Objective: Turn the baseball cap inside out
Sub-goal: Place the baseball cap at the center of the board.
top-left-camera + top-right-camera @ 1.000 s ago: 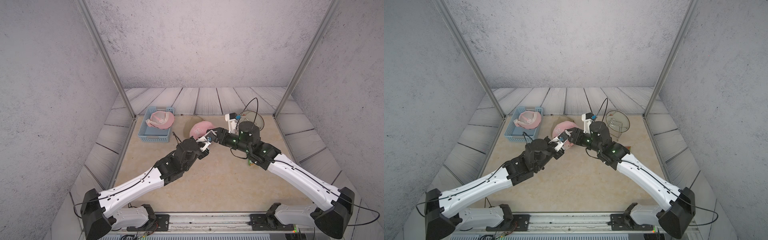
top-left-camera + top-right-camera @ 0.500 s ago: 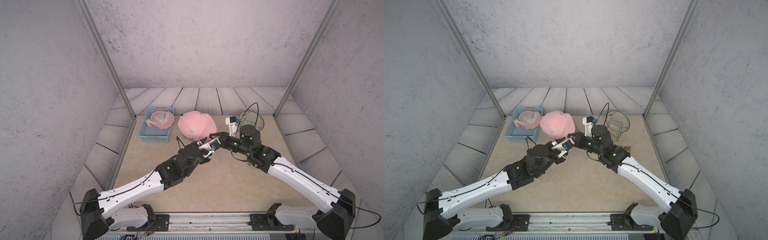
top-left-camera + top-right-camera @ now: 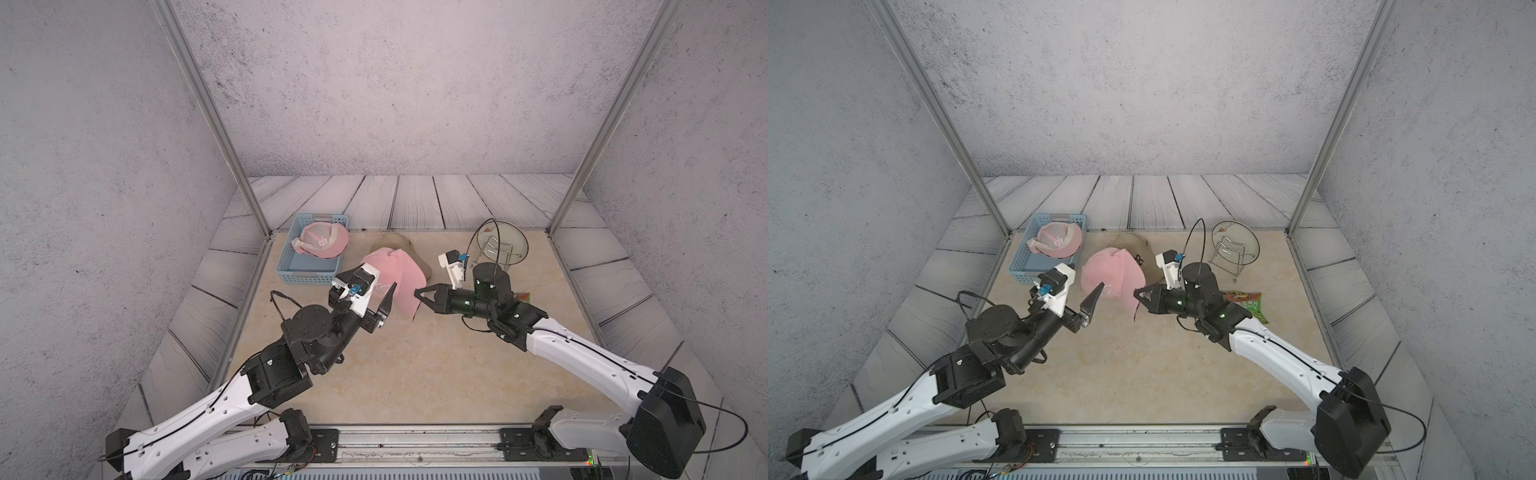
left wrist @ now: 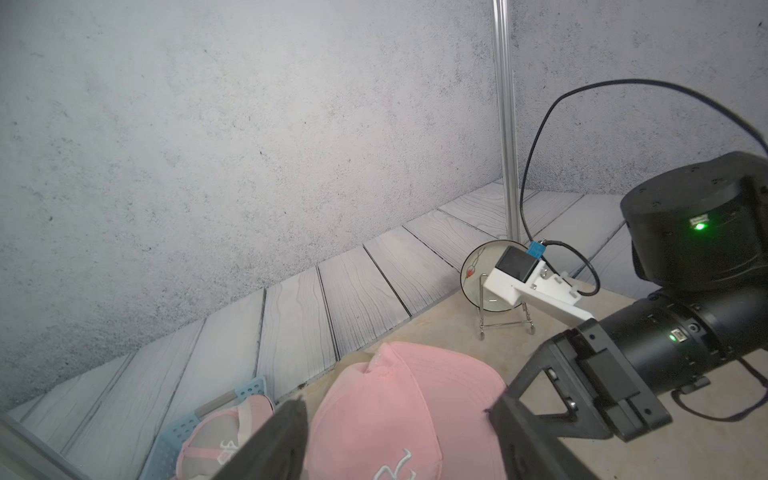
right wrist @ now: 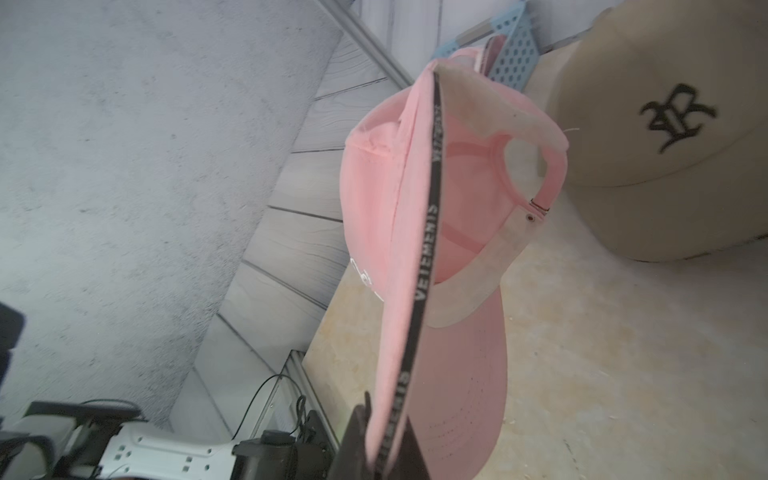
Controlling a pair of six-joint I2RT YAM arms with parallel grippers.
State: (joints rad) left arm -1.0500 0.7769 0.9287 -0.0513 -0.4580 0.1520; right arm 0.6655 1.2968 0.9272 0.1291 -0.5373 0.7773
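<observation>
My right gripper should release the pink cap, which now hangs above the table, on the bare table [image 3: 380, 313] in front of the beige cap.
The pink baseball cap [image 3: 395, 276] [image 3: 1113, 274] hangs above the table between my two arms, right side out, with white embroidery on its front. My right gripper [image 3: 417, 293] [image 3: 1138, 293] is shut on the edge of its brim. In the right wrist view the jaws [image 5: 382, 419] pinch the black-taped brim edge, and the cap [image 5: 457, 232] shows its pale sweatband and back strap. My left gripper [image 3: 368, 286] [image 3: 1084, 278] stands open just in front of the cap's crown [image 4: 407, 407]. Its fingers [image 4: 286, 428] flank the crown without gripping.
A blue basket [image 3: 309, 276] at the back left holds another pink cap [image 3: 320, 241]. A beige cap [image 5: 665, 124] lies behind the pink one. A plate on a wire stand [image 3: 500, 245] is at the back right, with a snack packet [image 3: 1244, 303] under my right arm.
My left gripper has opened and let go of the cap. My right gripper has shut on the brim, and the cap now hangs from it, lower than half a second ago.
</observation>
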